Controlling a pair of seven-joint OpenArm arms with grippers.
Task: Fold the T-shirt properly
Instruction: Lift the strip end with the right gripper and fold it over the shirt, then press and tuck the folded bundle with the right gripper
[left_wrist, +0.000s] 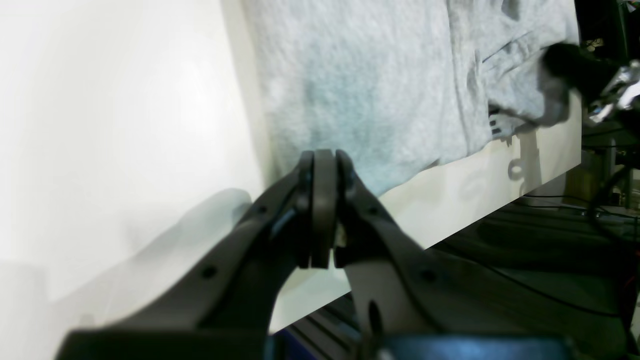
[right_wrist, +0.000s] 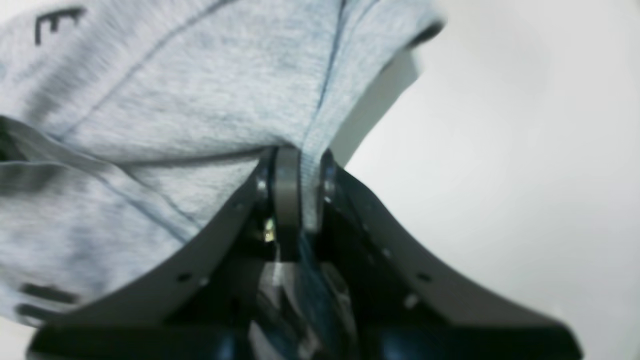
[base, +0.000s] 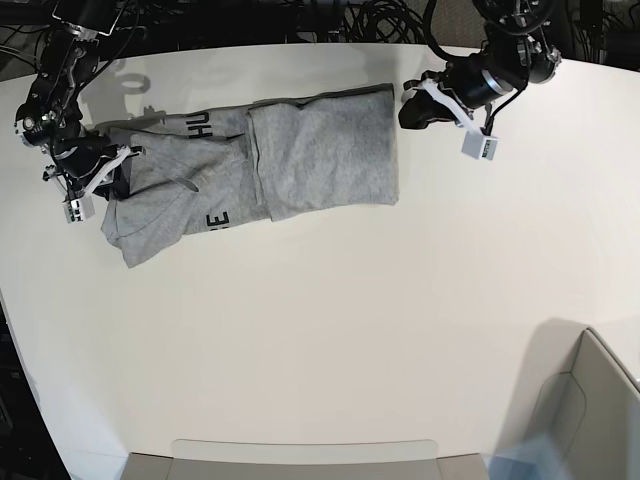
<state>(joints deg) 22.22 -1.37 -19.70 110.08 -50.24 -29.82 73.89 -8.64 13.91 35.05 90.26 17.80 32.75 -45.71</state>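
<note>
My right gripper is going to release the end of the T-shirt on the plain folded panel (base: 363, 170), close to that panel's edge that faces my left gripper.
The heather-grey T-shirt (base: 320, 150) lies partly folded on the white table (base: 350, 330), with black lettering (base: 215, 222) showing on its left part. My right gripper (base: 118, 163) is at the shirt's left end. In the right wrist view the right gripper (right_wrist: 300, 165) is shut on a fold of the T-shirt (right_wrist: 175, 100), with cloth pinched between the fingers. My left gripper (base: 408, 108) sits just off the shirt's right edge. In the left wrist view the left gripper (left_wrist: 325, 154) is shut with nothing in it, its tips near the edge of the T-shirt (left_wrist: 360, 85).
A grey bin (base: 590, 400) stands at the table's lower right corner and a flat grey tray (base: 300, 458) at the front edge. Cables (base: 330, 15) run behind the table. The table edge (left_wrist: 500, 200) lies close to the left gripper.
</note>
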